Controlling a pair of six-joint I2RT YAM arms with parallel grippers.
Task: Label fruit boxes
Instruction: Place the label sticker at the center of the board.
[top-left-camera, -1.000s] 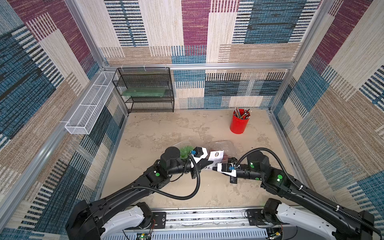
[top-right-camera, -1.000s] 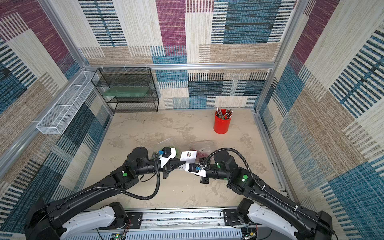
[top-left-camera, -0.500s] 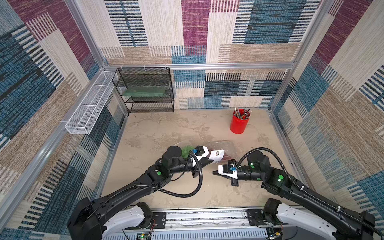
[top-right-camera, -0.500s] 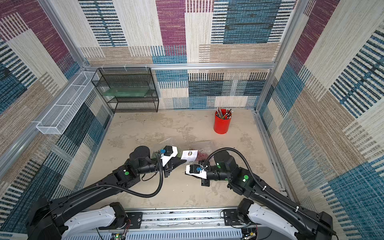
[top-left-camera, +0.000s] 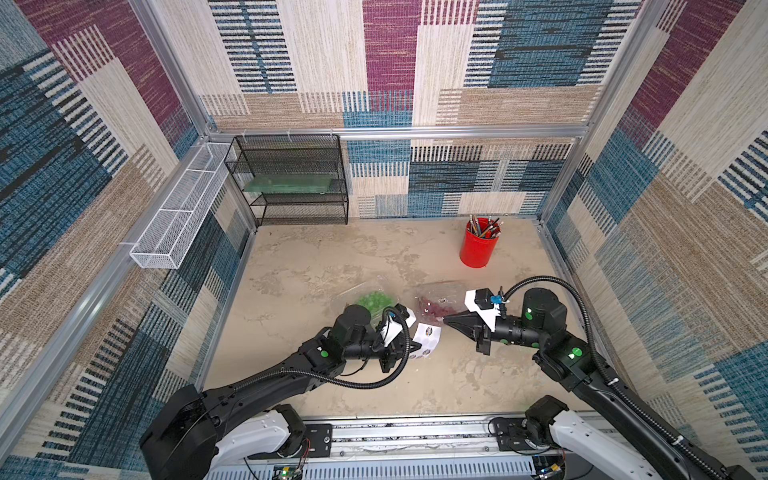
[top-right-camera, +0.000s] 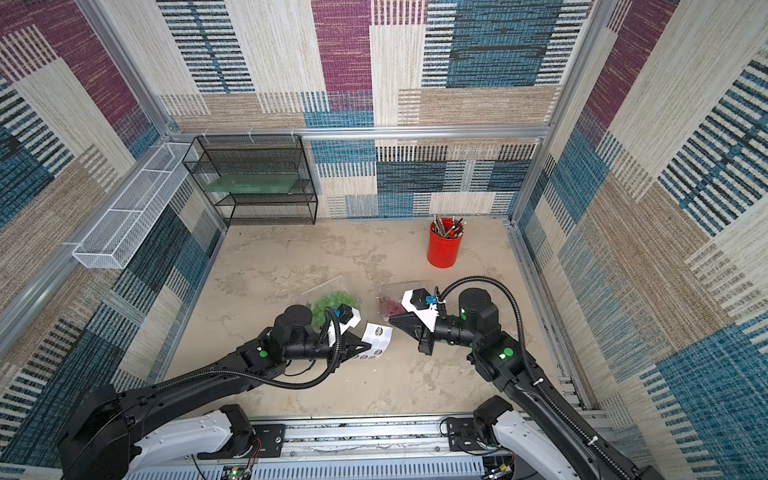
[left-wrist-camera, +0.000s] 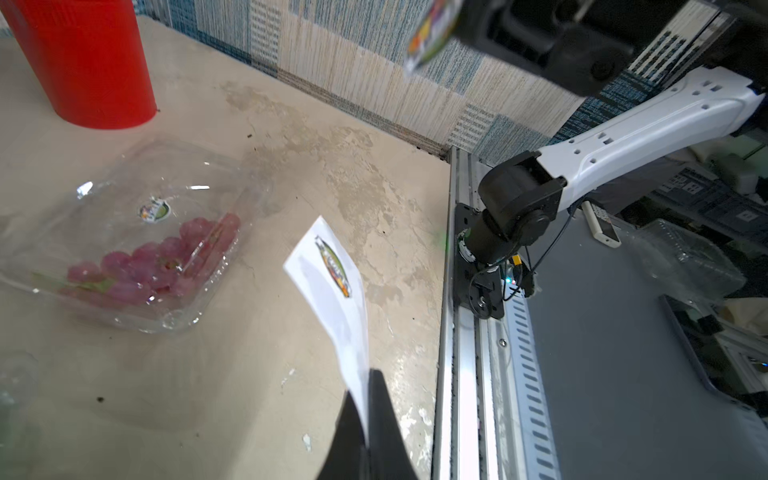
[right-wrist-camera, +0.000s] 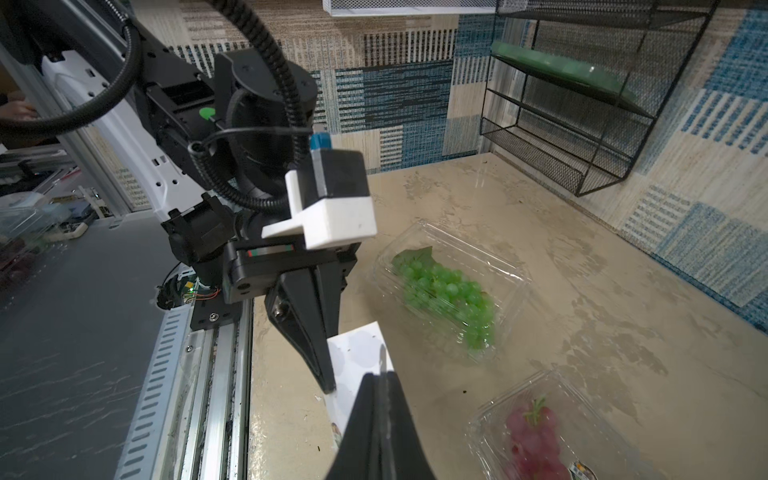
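Note:
Next, I let go of the white sticker sheet, now in front of the fruit boxes, with my left gripper on the bare table (top-left-camera: 417, 358) between the red grapes box and the rail.
Two clear fruit boxes lie mid-table. One holds green grapes (top-left-camera: 370, 300) (top-right-camera: 333, 300) (right-wrist-camera: 449, 291). The other holds red grapes (top-left-camera: 434, 305) (top-right-camera: 390, 307) (left-wrist-camera: 137, 257) (right-wrist-camera: 536, 432) and has a round sticker (left-wrist-camera: 153, 209) on its lid. In front of them my left gripper (top-left-camera: 412, 344) (top-right-camera: 368, 345) (left-wrist-camera: 368, 376) is shut on a corner of the white sticker sheet (top-left-camera: 427, 337) (top-right-camera: 377, 338) (left-wrist-camera: 332, 274). My right gripper (top-left-camera: 445, 320) (top-right-camera: 390, 319) (right-wrist-camera: 380, 376) hovers just right of the sheet, shut on a peeled sticker (left-wrist-camera: 432, 33), which shows edge-on in the right wrist view.
A red pencil cup (top-left-camera: 478, 245) stands at the back right. A black wire shelf (top-left-camera: 291, 183) sits in the back left corner, and a white wire basket (top-left-camera: 178, 212) hangs on the left wall. The arms' rail (top-left-camera: 415, 432) runs along the front edge.
The right gripper has drawn back to the right, away from the sheet, with a sticker pinched in its tips. The left gripper has stayed shut on the sheet and dropped slightly.

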